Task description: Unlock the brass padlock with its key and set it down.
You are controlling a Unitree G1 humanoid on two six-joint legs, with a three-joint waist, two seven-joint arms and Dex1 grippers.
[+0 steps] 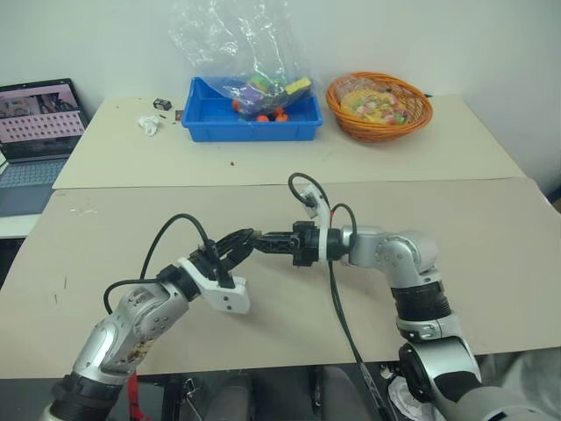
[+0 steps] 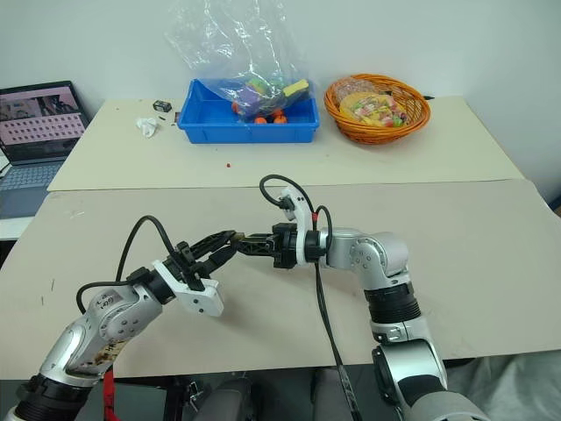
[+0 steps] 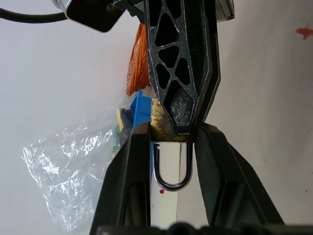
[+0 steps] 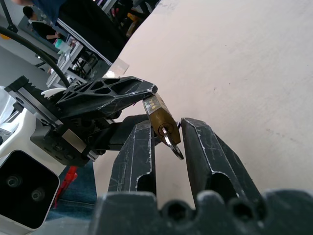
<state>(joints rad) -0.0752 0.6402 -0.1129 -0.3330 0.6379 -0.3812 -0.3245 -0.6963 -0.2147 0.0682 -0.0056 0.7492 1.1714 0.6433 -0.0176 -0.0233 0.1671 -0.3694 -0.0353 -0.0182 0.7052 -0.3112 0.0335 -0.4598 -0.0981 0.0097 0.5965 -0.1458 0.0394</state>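
Observation:
The fingers of my left gripper straddle the silver shackle, so my right gripper will grasp the brass padlock's body [image 3: 160, 125] before my left gripper pushes the shackle open.
Both grippers meet in the air above the near table [image 1: 438, 228]. The brass padlock [image 4: 157, 113] sits at the tip of my left gripper [image 1: 248, 237], which is shut on it. Its silver shackle [image 3: 171, 185] hangs between that gripper's fingers [image 3: 132, 166]. My right gripper [image 1: 261, 239] comes in level from the right, facing the left one. The shackle sticks out of the padlock's end, and the right gripper's fingers [image 4: 142, 147] are on either side of its body.
On the far table stand a blue bin [image 1: 202, 123] holding toys in a clear plastic bag [image 1: 232, 44] and an orange basket [image 1: 351, 127]. A white crumpled scrap [image 1: 149, 124] lies left of the bin. A laptop [image 1: 35, 132] sits at the far left.

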